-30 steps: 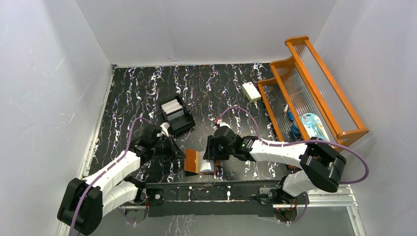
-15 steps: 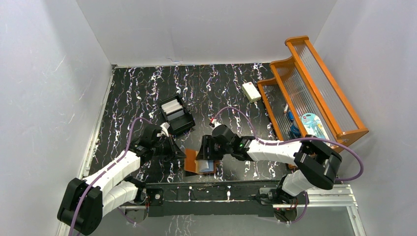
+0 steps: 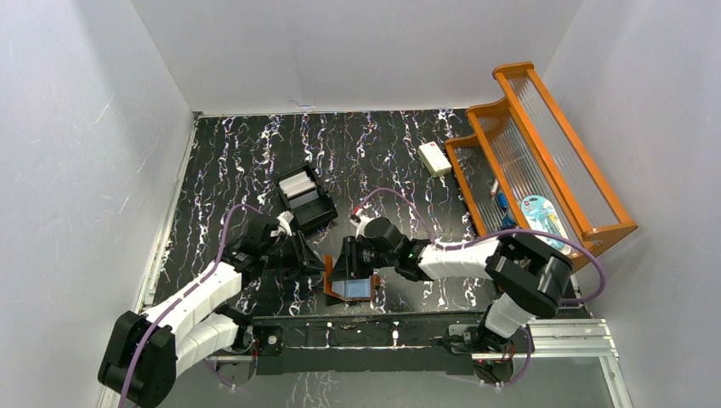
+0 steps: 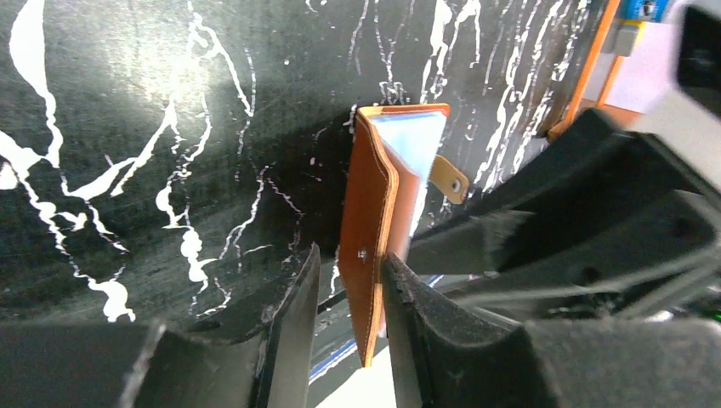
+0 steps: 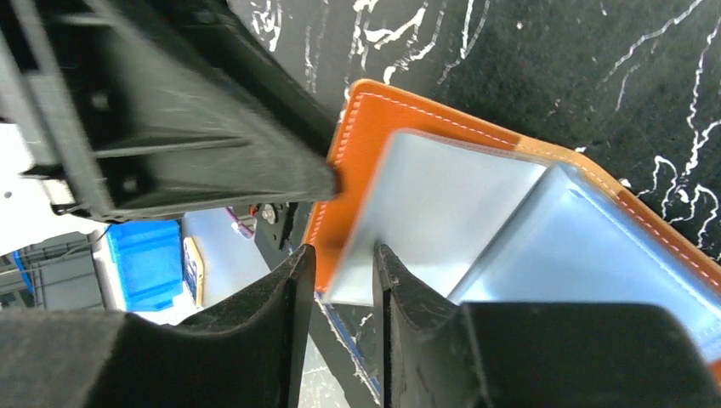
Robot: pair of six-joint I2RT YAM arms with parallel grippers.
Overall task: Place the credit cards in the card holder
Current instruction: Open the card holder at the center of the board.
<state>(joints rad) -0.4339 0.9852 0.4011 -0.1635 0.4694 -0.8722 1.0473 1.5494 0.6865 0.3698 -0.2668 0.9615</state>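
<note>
I can see the leather flap standing on edge beside the card holder's slots, so next I pinch the flap's rim (image 4: pixel 390 212) with my left gripper and draw it open first.
The brown card holder (image 3: pixel 349 287) lies open near the table's front edge, its pale blue-grey slots (image 5: pixel 510 212) facing up and one leather flap (image 4: pixel 367 229) standing on edge. My left gripper (image 4: pixel 349 280) is open around that flap; its right finger (image 4: pixel 400 289) touches the leather and the other finger stands clear. From the other side my right gripper (image 5: pixel 336 263) straddles a corner of the holder, jaws partly apart. In the top view the two grippers, left (image 3: pixel 316 263) and right (image 3: pixel 347 259), meet over the holder. Pale credit cards (image 3: pixel 297 183) lie in a black box.
The black compartmented box (image 3: pixel 308 208) sits just behind the left gripper. A white block with a red mark (image 3: pixel 434 158) lies at the back right, beside an orange wooden rack (image 3: pixel 544 161) along the right wall. The arm rail (image 3: pixel 366 327) runs close in front of the holder.
My right gripper has moved left onto the holder and narrowed its jaws. My left gripper, shut on the flap before, has opened. The flap now stands more upright.
</note>
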